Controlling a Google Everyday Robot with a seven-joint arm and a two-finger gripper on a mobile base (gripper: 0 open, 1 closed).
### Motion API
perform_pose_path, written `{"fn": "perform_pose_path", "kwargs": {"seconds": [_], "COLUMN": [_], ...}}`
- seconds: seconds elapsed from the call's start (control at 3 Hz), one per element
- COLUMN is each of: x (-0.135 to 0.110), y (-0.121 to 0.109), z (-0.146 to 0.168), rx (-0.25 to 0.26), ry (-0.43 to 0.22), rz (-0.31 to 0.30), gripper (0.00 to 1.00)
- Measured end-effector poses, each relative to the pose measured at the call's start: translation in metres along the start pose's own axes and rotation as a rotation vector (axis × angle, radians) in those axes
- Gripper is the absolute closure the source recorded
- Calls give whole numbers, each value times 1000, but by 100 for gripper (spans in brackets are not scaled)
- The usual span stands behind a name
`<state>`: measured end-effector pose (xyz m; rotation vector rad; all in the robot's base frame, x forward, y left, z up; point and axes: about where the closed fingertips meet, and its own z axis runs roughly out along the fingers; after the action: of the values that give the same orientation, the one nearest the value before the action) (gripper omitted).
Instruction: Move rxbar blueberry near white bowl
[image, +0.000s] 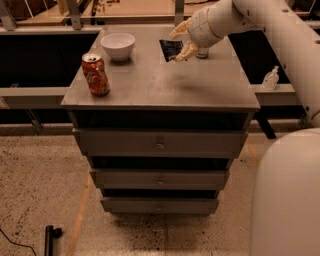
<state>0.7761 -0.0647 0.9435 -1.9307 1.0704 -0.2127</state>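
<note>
My gripper is going to set the rxbar blueberry down on the grey cabinet top beside the white bowl (144, 55), on my arm's side.
The rxbar blueberry (170, 49), a flat dark navy bar, hangs tilted above the grey cabinet top (155, 82), held at its right end. My gripper (181, 42) is shut on it, with cream fingers (186, 51) above and below the bar. The white bowl (118, 46) stands at the back left of the top, some way to the left of the bar. My white arm reaches in from the upper right.
An orange-red soda can (95, 74) stands upright near the front left edge. The bottom of a can (202, 53) shows behind my gripper. A small white bottle (270, 78) sits on a ledge to the right. Drawers are below the top.
</note>
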Motion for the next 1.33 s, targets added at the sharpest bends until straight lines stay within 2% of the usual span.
{"fn": "perform_pose_path", "kwargs": {"seconds": [0.33,0.67,1.0,1.33], "x": [3,1,-5,-14], "y": [-17,-25,-25,-26], "z": [23,46,73,97], "rx": [19,13,-18,-46], "ry": [-5,-10,-27,-55], "rz": [-1,4,4,-6], "gripper": [100,100,100,82]}}
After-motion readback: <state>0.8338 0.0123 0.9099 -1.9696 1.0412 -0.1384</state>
